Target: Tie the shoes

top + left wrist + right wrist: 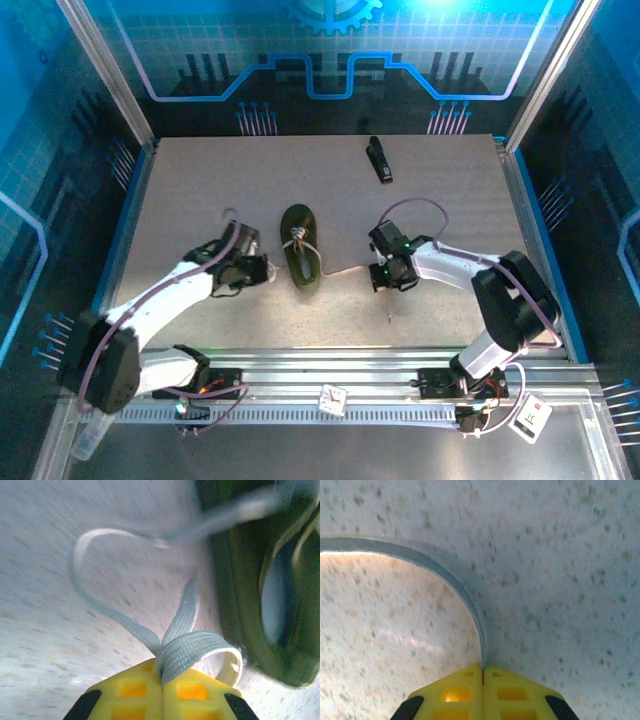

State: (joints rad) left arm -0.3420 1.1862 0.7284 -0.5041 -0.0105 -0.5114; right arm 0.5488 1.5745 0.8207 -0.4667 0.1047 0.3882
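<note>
I should use my left gripper to release the whitish-grey lace loop beside the shoe's toe (320, 211), on the side that faces my right gripper.
The dark olive-green shoe (300, 260) lies flat in the middle of the table, between the two arms. Its left side and opening show in the left wrist view as the shoe (250, 595). My left gripper (268, 270) sits just left of the shoe, shut on a folded loop of the whitish-grey lace (185, 647), which curls away over the table. My right gripper (378, 275) is to the right of the shoe, shut on the other lace (470, 605), which arcs off to the left on edge and runs back toward the shoe as a thin line (345, 270).
A small black oblong object (379, 160) lies at the back of the speckled table (200, 190). Metal rails (540, 230) frame the table's sides and front. A small dark mark (389, 318) sits on the table near the right arm.
</note>
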